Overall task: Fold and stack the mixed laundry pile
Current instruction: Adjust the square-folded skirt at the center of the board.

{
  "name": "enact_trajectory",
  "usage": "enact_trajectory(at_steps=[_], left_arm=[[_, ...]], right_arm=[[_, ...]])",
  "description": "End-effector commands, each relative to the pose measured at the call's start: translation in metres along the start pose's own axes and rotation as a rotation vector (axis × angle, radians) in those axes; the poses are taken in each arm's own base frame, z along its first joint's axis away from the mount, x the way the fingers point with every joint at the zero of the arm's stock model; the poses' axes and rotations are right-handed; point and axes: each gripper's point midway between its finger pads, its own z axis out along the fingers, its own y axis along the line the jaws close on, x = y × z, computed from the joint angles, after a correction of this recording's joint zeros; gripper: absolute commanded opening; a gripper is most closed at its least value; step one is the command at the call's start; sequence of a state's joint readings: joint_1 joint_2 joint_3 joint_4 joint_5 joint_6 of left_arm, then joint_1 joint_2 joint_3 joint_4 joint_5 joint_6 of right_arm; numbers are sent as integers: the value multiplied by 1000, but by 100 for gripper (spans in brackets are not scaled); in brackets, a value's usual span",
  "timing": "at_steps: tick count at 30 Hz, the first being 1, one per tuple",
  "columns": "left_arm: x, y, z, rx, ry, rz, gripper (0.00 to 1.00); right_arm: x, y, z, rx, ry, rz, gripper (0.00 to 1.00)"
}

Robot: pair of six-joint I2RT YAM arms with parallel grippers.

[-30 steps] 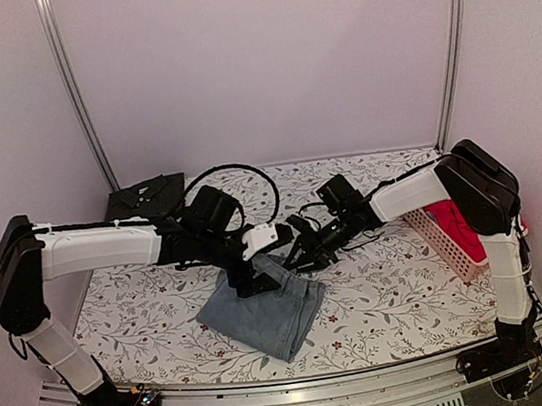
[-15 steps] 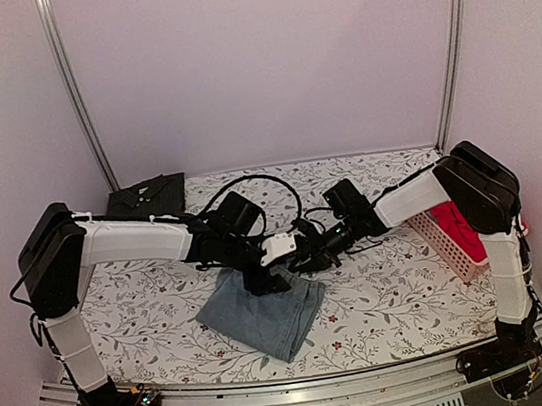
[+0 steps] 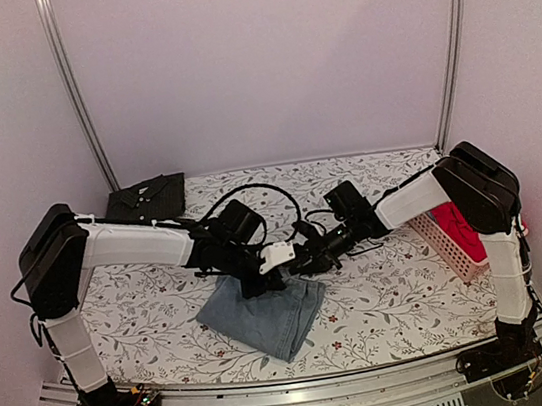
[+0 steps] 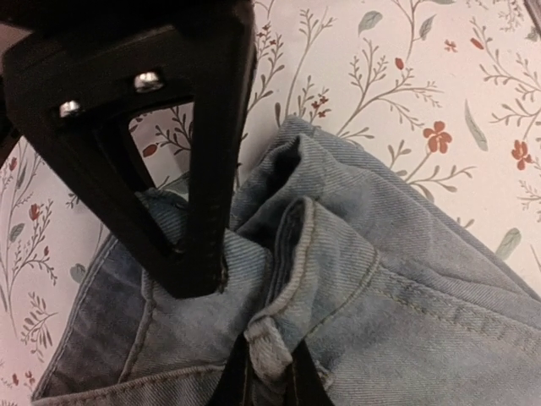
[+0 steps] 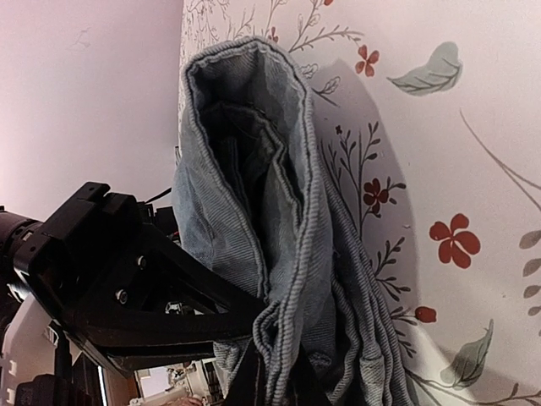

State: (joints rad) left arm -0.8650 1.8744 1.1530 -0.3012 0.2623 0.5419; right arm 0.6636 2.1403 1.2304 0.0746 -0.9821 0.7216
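Observation:
Next, my right gripper opens and grabs its edge (image 5: pixel 303 245), as both my grippers crowd a bunched fold of the denim, before my left gripper moves to the opposite side.
A folded light-blue denim piece (image 3: pixel 264 315) lies mid-table, near the front. Both grippers meet at its far edge. My left gripper (image 3: pixel 271 278) is shut on the denim: in the left wrist view its tips (image 4: pixel 270 381) pinch a hemmed edge of the denim (image 4: pixel 406 279). My right gripper (image 3: pixel 298 263) is shut on the same edge just to the right. In the right wrist view it (image 5: pixel 277 381) clamps a bunched fold of the denim (image 5: pixel 245 169). A black shirt (image 3: pixel 146 196) lies folded at the back left. A red garment (image 3: pixel 459 225) sits in the basket.
A pink slatted basket (image 3: pixel 441 240) stands at the table's right edge beside the right arm. The tablecloth (image 3: pixel 395 292) is white with a floral print. Metal frame posts (image 3: pixel 73 89) rise at the back corners. Each gripper's black fingers (image 4: pixel 169 169) crowd the other's wrist view.
The left arm has swung in toward the middle and its gripper has shut on the denim's far edge. The right gripper has finished shutting on the same edge.

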Motion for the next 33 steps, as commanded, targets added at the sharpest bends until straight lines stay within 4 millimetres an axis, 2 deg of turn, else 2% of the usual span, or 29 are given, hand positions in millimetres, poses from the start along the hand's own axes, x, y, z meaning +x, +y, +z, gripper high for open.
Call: enact_trajectory(at_steps=[1,7,9,13,17,23,28,33], left_arm=[[-12,10,-13,-26,-10,-52,0],[-12,26,-46,-83,-63,-79,0],[-9,32,-51,-101,-74,-88,0],[-2,39,-43,-101,-56,-113,0],[0,43,-25,-78,-39,-145,0],[4,53,-10,-102,-31,-158,0],[5,58,-9,-90,-44,-170,0],[9,56,-7,-69,-50,-178,0]], right_arm=[[6,6,-3,-20,14,-14,0],[8,3,-4,-10,15,-20,0],[9,3,-4,-10,17,-21,0],[9,8,-6,-19,16,-33,1],[9,14,-9,-31,12,-36,9],[16,22,-17,-59,16,-49,36],[20,22,-18,-76,14,-72,46],[8,30,-17,-98,-21,-102,54]])
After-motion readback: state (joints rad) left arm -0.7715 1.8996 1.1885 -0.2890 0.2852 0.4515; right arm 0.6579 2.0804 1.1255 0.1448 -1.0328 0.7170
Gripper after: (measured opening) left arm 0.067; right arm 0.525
